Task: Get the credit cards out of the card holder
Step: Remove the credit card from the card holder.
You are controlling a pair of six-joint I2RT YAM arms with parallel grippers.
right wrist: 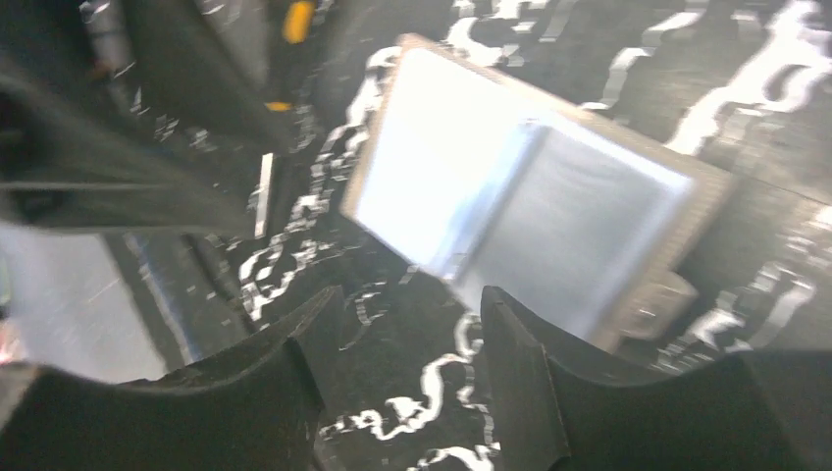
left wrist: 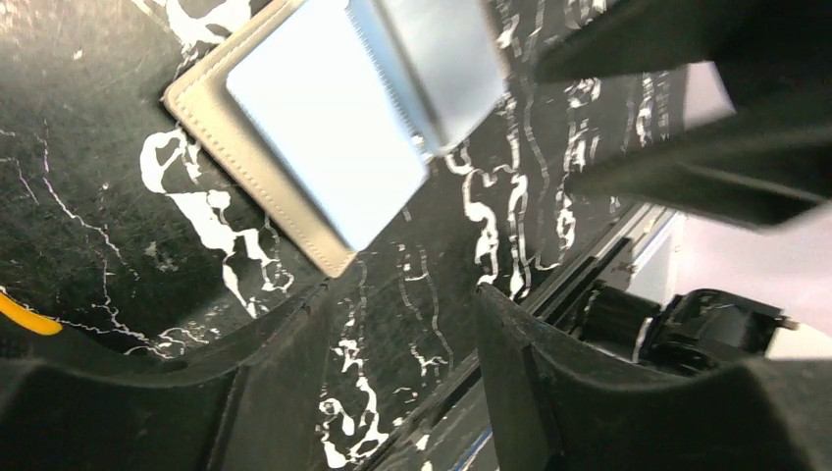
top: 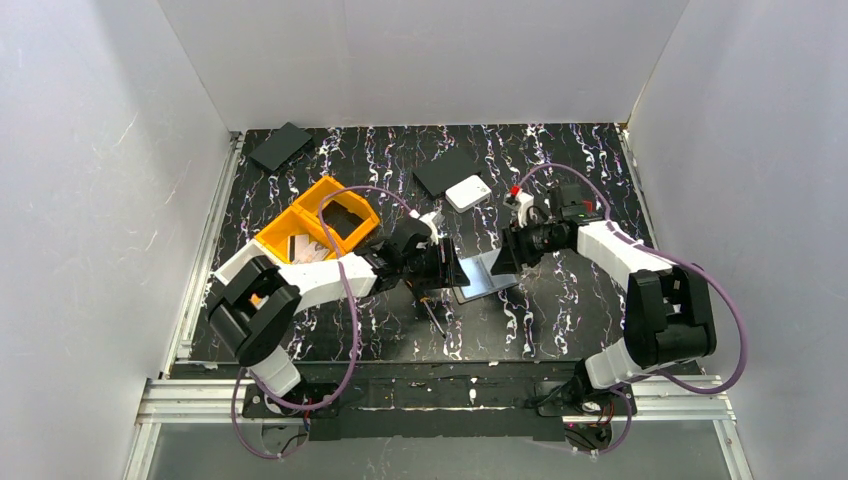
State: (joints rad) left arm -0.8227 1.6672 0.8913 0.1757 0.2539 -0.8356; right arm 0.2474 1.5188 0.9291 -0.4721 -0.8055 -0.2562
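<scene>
The left gripper is off the outer corner of the pale blue panel, so it should move across and pinch the greyish panel's edge [left wrist: 440, 147] by the spine.
The card holder [top: 487, 276] lies opened flat on the black marbled table between my two grippers. Its taupe stitched border [left wrist: 245, 167] frames a pale blue panel [left wrist: 319, 132] and a greyish panel [left wrist: 446, 59]. I cannot tell the credit cards from the lining on these panels. The snap tab [right wrist: 655, 306] sticks out from the greyish half. My left gripper [left wrist: 392, 294] hovers open just short of the holder's corner, with nothing between its fingers. My right gripper [right wrist: 410, 294] is open above the table by the holder's [right wrist: 520, 186] edge, holding nothing.
Two yellow bins [top: 318, 222] stand behind the left arm. A white square box [top: 467, 193] and a flat black rectangle [top: 445, 170] lie at the back centre, and another black rectangle [top: 281, 146] at the back left. A thin dark tool [top: 434, 315] lies under the left gripper.
</scene>
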